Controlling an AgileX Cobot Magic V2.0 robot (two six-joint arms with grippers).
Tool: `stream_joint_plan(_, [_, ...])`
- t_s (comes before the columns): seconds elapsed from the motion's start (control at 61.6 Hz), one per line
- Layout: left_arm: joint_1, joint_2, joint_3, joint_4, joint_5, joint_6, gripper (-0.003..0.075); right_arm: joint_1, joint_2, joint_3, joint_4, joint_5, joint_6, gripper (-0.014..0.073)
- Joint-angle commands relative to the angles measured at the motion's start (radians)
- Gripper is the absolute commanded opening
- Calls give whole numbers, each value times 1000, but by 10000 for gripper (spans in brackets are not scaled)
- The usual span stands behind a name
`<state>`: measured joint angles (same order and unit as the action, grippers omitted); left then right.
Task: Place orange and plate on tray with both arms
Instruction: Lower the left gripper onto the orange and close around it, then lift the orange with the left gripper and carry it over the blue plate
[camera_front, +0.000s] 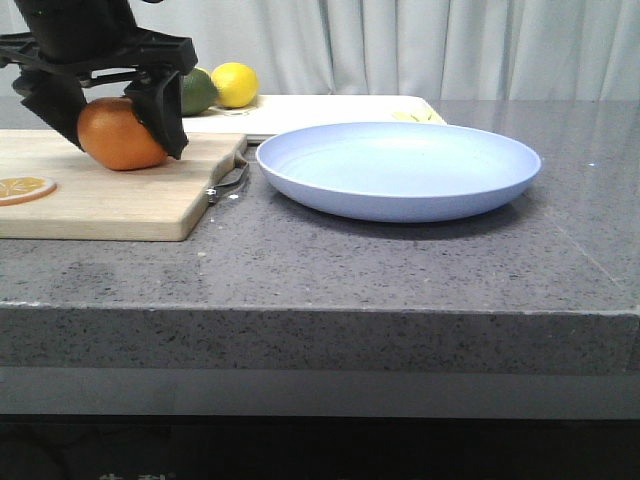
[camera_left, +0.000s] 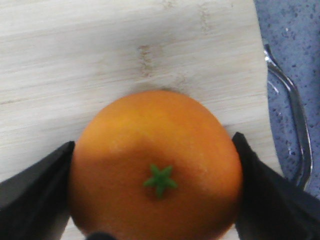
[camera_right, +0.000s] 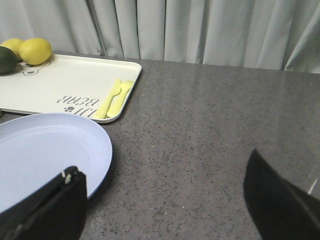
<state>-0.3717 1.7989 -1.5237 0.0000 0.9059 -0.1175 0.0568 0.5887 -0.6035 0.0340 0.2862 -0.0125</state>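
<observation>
The robot's left gripper should release the orange in the middle of the lavender-blue plate (camera_front: 384, 146).
The orange (camera_front: 118, 133) sits on the wooden cutting board at the left. My left gripper (camera_front: 122, 140) reaches down over it with a finger pressed on each side. In the left wrist view the orange (camera_left: 155, 165) fills the gap between the two fingers of that gripper (camera_left: 152, 142), green stem up. The lavender-blue plate (camera_front: 400, 170) lies on the table, right of the board. The cream tray (camera_front: 330, 108) lies behind it. My right gripper (camera_right: 165, 165) is open and empty over bare table beside the plate's rim (camera_right: 100, 150). The tray (camera_right: 65, 80) shows beyond it.
The cutting board (camera_front: 110, 195) has a metal handle (camera_front: 228, 180) and holds an orange slice (camera_front: 22, 187). A lemon (camera_front: 235, 83) and a green fruit (camera_front: 197, 92) sit on the tray's far left. Yellow cutlery (camera_right: 115, 97) lies on the tray's right end. A curtain hangs behind.
</observation>
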Motion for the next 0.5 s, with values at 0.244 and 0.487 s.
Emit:
stream_joint_plan(0.244, [-16,-45,-166,0,45,1,235,-6,6,-40,-2,-73,-6,642])
stream_joint_plan(0.487, [-158,-44,-293,-13,-4,1,235,-6,6,-40,-2,-73,-6,642])
